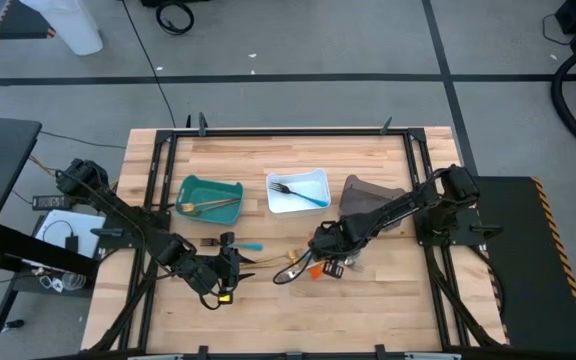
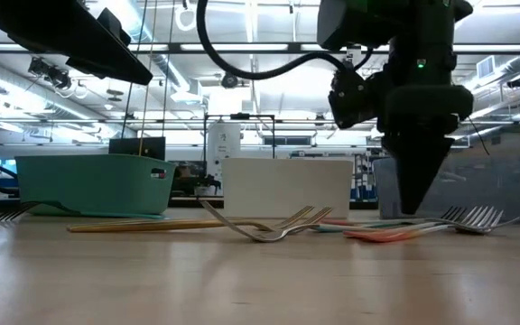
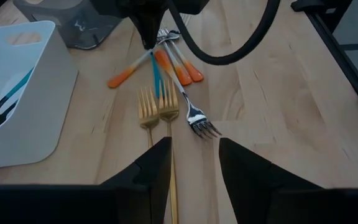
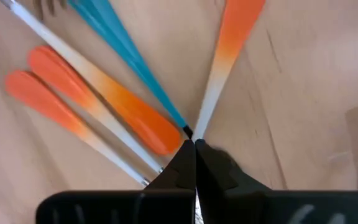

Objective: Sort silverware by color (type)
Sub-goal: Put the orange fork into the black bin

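The dark neck of the blue-handled fork meets the orange-handled piece at the ends of my right gripper's fingers, so next I open and take the pale neck closer to the orange handle (image 4: 214,93).
A heap of silverware lies on the wooden table near the middle: two orange-handled pieces (image 3: 179,68), a blue handle (image 3: 156,78), two gold forks (image 3: 157,109) and a silver fork (image 3: 194,115). My right gripper (image 4: 194,144) points straight down over the heap and is shut on a third orange-handled piece (image 4: 235,31). My left gripper (image 3: 194,162) hangs open above the gold forks' handles, left of the heap (image 1: 226,272), touching nothing. Another blue-handled fork (image 1: 233,245) lies beside it. My right gripper pinches the pale, thin neck (image 4: 202,121) of the orange-handled piece between its two fingertips, coming from above and pointing down. The orange handle (image 3: 120,79) slants away from the fingers, low over the table; whether it is lifted clear I cannot tell.
Three bins stand in a row behind the heap: teal (image 1: 211,197) with gold pieces, white (image 1: 298,190) with a dark fork, grey-brown (image 1: 368,195). A black frame (image 1: 288,130) borders the table. Bare wood lies along the near edge.
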